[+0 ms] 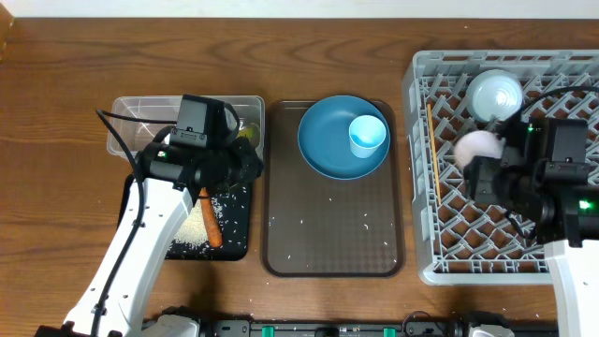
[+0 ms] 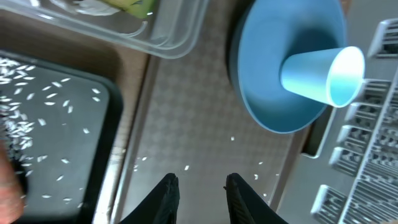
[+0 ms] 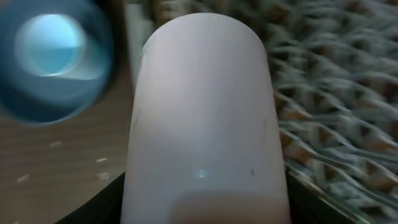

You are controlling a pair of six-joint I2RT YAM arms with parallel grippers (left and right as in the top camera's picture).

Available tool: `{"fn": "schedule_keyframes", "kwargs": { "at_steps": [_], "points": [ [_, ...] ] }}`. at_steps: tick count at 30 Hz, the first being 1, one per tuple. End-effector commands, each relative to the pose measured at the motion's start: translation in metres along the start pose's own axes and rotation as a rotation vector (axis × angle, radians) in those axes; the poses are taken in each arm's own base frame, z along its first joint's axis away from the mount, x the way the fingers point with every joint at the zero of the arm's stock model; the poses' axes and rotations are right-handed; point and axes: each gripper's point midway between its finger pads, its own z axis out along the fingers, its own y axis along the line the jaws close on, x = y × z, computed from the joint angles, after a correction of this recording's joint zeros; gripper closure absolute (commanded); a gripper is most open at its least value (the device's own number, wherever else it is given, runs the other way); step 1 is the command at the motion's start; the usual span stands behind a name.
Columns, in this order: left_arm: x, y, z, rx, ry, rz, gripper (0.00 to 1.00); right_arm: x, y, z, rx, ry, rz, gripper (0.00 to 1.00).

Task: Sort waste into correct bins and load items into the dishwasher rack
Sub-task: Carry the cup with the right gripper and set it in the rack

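My right gripper will let go of the pinkish-white cup in the grey rack [image 1: 474,175] next to the chopsticks, near the white bowl.
My left gripper [image 1: 249,165] [image 2: 202,186] hangs open over the left edge of the brown serving tray [image 1: 332,245], nothing between its fingers. Beside it, the black tray [image 1: 234,245] holds rice [image 1: 190,236] and an orange carrot [image 1: 211,223]. The clear box [image 1: 140,114] behind holds a yellow-green wrapper [image 1: 246,132]. A light blue cup [image 1: 367,135] [image 2: 323,73] stands upright on the blue plate [image 1: 328,140] [image 2: 267,99]. My right gripper [image 1: 482,161] [image 3: 205,199] is shut on the pinkish-white cup [image 1: 475,144] [image 3: 202,112] above the grey rack [image 1: 562,70]. In the rack sit a white bowl [image 1: 493,94] and chopsticks [image 1: 433,154].
Loose rice grains [image 1: 301,223] are scattered on the brown serving tray between the bins and the rack. The rack's left wall [image 1: 418,187] stands right next to that tray. Bare wooden tabletop [image 1: 56,187] lies left of the bins.
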Motion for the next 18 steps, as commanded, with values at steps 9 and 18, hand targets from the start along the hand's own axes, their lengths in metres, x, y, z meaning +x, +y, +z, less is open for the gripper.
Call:
{"fn": "schedule_keyframes", "kwargs": {
  "at_steps": [9,18],
  "points": [
    [0.003,0.001,0.004,-0.089,-0.038,0.085,0.71,0.002,-0.041,0.036,0.242,0.139,0.075,0.94],
    [0.005,-0.007,0.007,-0.109,-0.067,0.139,0.71,0.006,-0.032,0.078,0.201,0.248,0.073,0.93]
  ]
}}
